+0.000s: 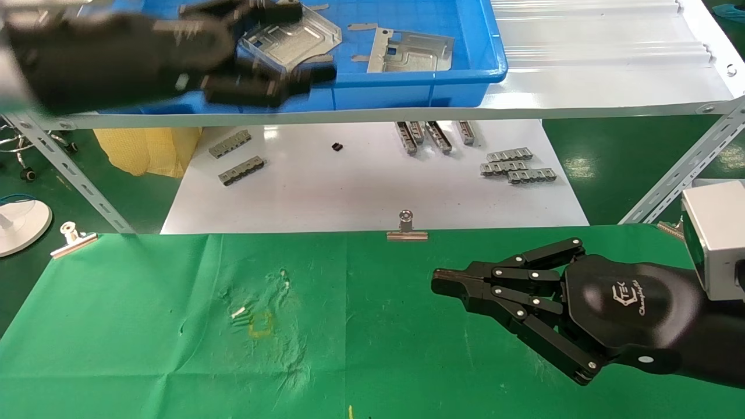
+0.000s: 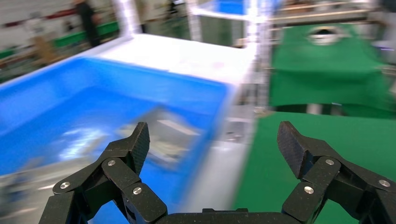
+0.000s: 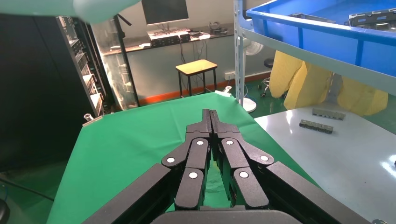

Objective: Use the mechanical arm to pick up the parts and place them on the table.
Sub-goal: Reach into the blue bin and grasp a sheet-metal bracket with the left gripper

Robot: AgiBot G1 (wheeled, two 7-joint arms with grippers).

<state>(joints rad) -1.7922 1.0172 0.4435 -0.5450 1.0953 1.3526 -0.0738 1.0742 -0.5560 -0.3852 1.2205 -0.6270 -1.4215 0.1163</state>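
Observation:
Next, my left gripper moves to the shiny silver part's narrow side piece (image 1: pixel 256 32), the one farthest from the second part in the blue tray, and closes on it there.
My left mechanical arm's gripper (image 1: pixel 294 45) is open and blurred, at the front rim of the blue tray (image 1: pixel 407 87) on the shelf. In the left wrist view its jaws (image 2: pixel 215 144) stand wide apart with nothing between them. A shiny silver part (image 1: pixel 311 36) lies in the tray just beyond the fingers and also shows in the left wrist view (image 2: pixel 163 135). A second part (image 1: pixel 413 53) lies to its right. My right gripper (image 1: pixel 442 285) is shut and empty, low over the green table (image 1: pixel 145 349); it shows shut in its wrist view (image 3: pixel 209 114).
The pale ribbed shelf (image 1: pixel 582 58) carries the tray. Below it a white tabletop (image 1: pixel 349 192) holds several grey toothed strips (image 1: pixel 518 166). Binder clips (image 1: pixel 407 230) (image 1: pixel 73 238) hold the green cloth's far edge. Slanted shelf legs (image 1: pixel 687 169) stand at both sides.

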